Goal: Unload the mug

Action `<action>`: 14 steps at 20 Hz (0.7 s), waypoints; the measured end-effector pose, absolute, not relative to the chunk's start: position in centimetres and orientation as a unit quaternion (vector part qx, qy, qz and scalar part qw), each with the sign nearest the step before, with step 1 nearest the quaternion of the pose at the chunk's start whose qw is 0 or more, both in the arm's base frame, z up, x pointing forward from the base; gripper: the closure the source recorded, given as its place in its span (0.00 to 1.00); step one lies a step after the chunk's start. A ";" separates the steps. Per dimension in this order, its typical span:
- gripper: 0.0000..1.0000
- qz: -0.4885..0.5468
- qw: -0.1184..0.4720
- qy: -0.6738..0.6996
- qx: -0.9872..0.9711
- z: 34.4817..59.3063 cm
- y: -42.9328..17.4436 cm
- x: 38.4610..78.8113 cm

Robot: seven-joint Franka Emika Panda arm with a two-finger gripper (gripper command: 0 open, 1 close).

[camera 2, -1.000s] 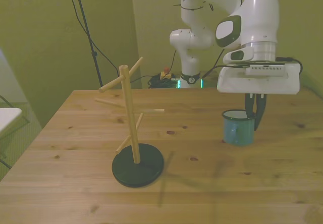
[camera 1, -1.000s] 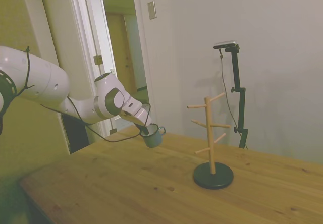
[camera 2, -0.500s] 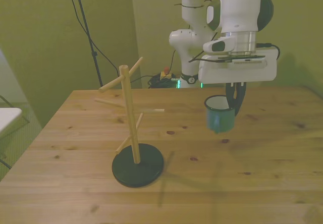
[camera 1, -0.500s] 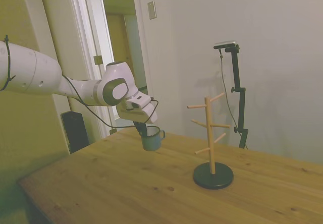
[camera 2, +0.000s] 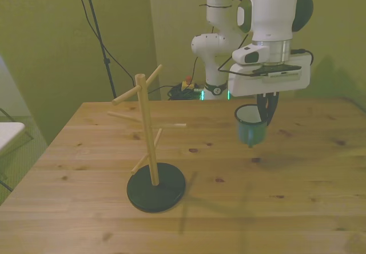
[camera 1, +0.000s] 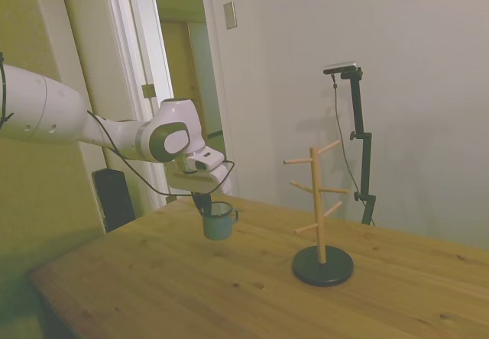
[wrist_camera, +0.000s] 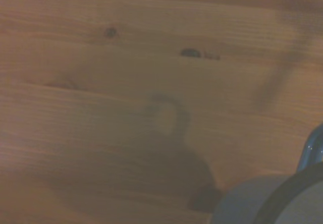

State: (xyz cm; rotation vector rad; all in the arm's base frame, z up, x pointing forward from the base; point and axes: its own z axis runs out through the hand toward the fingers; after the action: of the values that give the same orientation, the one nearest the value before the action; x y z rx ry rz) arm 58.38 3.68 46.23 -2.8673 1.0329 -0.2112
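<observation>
I will let go of the mug with my gripper on the bare wood (camera 1: 244, 267) next to the rack's round black base.
The light blue-teal mug (camera 1: 218, 223) (camera 2: 250, 128) hangs roughly upright just above the wooden table (camera 1: 229, 293), casting a shadow underneath. My gripper (camera 1: 205, 204) (camera 2: 266, 114) is shut on the mug's rim, one finger inside and one outside. The mug is off the wooden peg rack (camera 1: 319, 201) (camera 2: 146, 129), which stands well apart toward the front view's left with bare pegs. The wrist view shows a blurred piece of the mug's dark rim (wrist_camera: 282, 204) over the wood, with the mug's shadow beside it.
The rack's round black base (camera 2: 156, 186) sits on the table (camera 2: 274, 208). An open doorway (camera 1: 187, 72) lies behind the arm in the side view.
The arm has carried the mug toward the front view's left and farther from the rack in the side view. The mug now hangs more upright. The grip is unchanged.
</observation>
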 end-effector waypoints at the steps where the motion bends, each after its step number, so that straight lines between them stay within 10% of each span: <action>1: 1.00 -0.066 0.042 0.339 -0.938 45.9 3.5 58.2; 14: 1.00 -0.091 -0.016 0.368 -0.925 42.0 -0.8 58.1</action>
State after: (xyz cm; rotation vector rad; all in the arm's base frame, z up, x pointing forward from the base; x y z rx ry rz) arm 58.10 -0.82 42.04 -2.9357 1.1686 -0.2889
